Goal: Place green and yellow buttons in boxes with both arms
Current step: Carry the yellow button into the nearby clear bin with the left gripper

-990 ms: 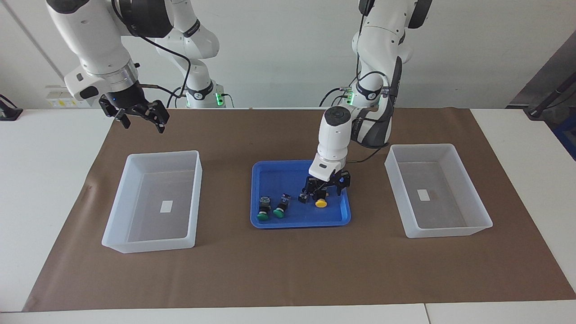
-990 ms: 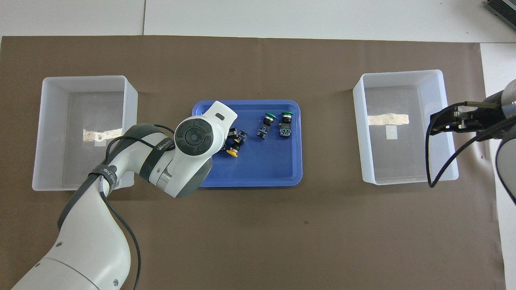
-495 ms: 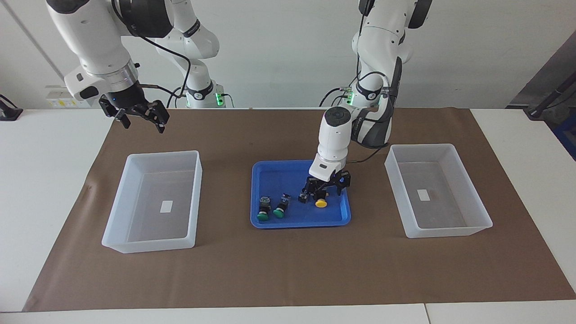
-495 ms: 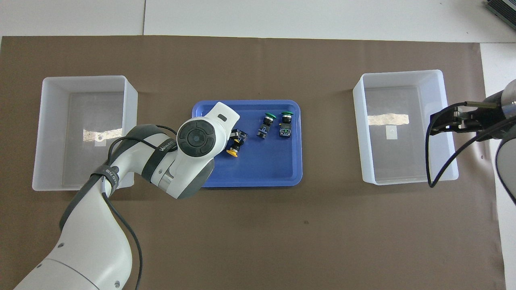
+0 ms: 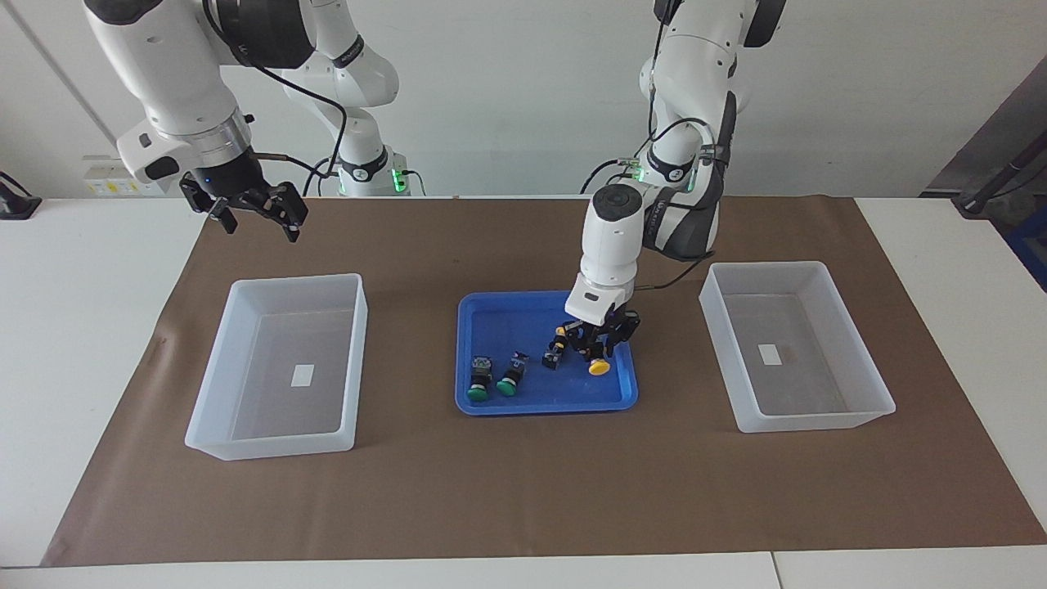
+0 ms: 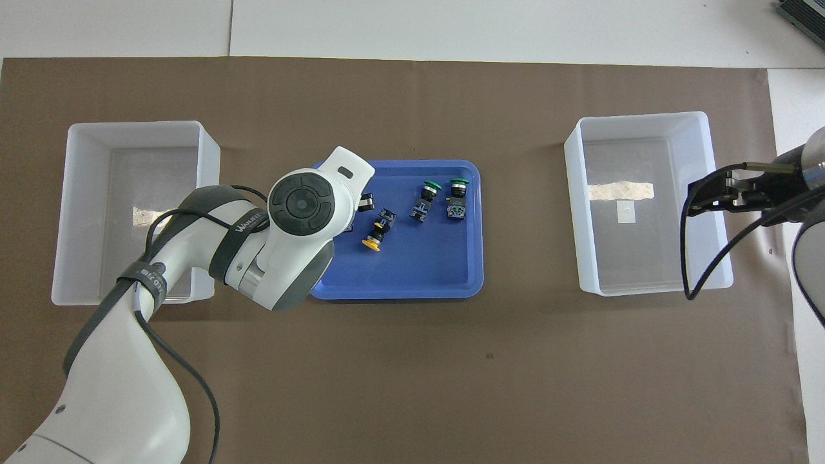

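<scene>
The yellow button, now low over the blue tray, will drop from my left gripper when it lets go inside the white box beside its arm, near the box's side [image 6: 171,225] facing the blue tray.
My left gripper [image 5: 599,343] is shut on a yellow button [image 5: 599,366], low over the blue tray [image 5: 501,315] at its end toward the left arm. In the overhead view the left wrist hides this button. A second yellow button [image 6: 376,233] lies in the tray beside the gripper. Two green buttons [image 5: 478,384] [image 5: 509,379] lie side by side on the tray, toward the right arm's end; the overhead view shows them as well [image 6: 425,196] [image 6: 457,195]. My right gripper [image 5: 258,221] hangs open and holds nothing, up in the air by the box at the right arm's end.
Two white translucent boxes stand on the brown mat, one at each end of the tray: one [image 5: 270,442] toward the right arm, one [image 5: 806,421] toward the left arm. Each holds only a small white label. The right arm waits.
My left gripper has closed on the yellow button, lifted slightly and shifted with it toward the left arm's end of the tray. The right arm has not moved.
</scene>
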